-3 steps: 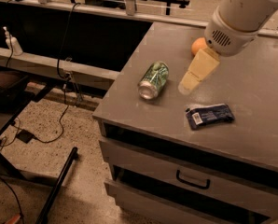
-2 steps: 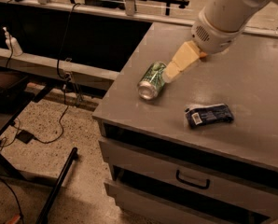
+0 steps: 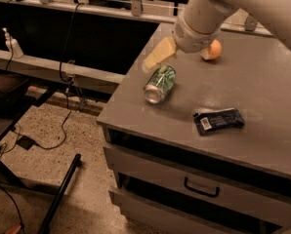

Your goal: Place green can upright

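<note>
The robot's gripper needs to next close on the green can's far end [image 3: 166,73], so that its silver end can then hang down for standing upright.
The green can [image 3: 159,84] lies on its side near the left front corner of the grey cabinet top [image 3: 262,96], its silver end facing the camera. My gripper [image 3: 155,57] hangs just above and behind the can's far end, its pale yellow fingers [image 3: 160,53] pointing down to the left over the cabinet's left edge. It holds nothing. The white arm runs up to the upper right.
An orange round fruit [image 3: 213,49] sits behind the arm. A flat dark blue snack packet [image 3: 218,120] lies right of the can. The cabinet's left edge drops to the floor, with cables and a black stand [image 3: 57,199] below. A drawer with a handle [image 3: 201,189] is under the top.
My gripper has swung left across the cabinet top, from beside the orange fruit to just above the can's far end. The can, fruit and packet have not moved.
</note>
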Motion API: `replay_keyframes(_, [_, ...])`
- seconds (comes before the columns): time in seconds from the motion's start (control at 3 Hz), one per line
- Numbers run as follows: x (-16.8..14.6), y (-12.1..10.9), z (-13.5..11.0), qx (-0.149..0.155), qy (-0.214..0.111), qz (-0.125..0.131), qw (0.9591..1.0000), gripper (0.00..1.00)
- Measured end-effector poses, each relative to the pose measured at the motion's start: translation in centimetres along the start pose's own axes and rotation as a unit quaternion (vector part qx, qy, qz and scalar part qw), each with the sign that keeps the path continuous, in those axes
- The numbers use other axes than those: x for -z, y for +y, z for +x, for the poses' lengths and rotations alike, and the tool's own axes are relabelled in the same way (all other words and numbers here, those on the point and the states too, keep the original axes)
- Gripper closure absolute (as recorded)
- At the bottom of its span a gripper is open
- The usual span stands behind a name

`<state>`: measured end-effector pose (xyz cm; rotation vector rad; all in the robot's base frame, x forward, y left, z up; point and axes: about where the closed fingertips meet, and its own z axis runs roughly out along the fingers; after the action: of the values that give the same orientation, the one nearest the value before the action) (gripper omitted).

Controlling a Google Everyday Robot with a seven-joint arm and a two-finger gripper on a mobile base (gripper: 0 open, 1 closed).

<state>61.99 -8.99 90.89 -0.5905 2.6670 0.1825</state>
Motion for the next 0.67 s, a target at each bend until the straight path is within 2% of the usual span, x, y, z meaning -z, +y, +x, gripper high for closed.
replay_keyframes(0.33, [-2.2, 0.7, -2.5, -0.024, 0.016, 0.007, 0.9996, 0.00])
replay_keyframes(0.67, [-5.1, 1.1, -3.8, -0.057, 0.060, 0.043, 0.9956, 0.00])
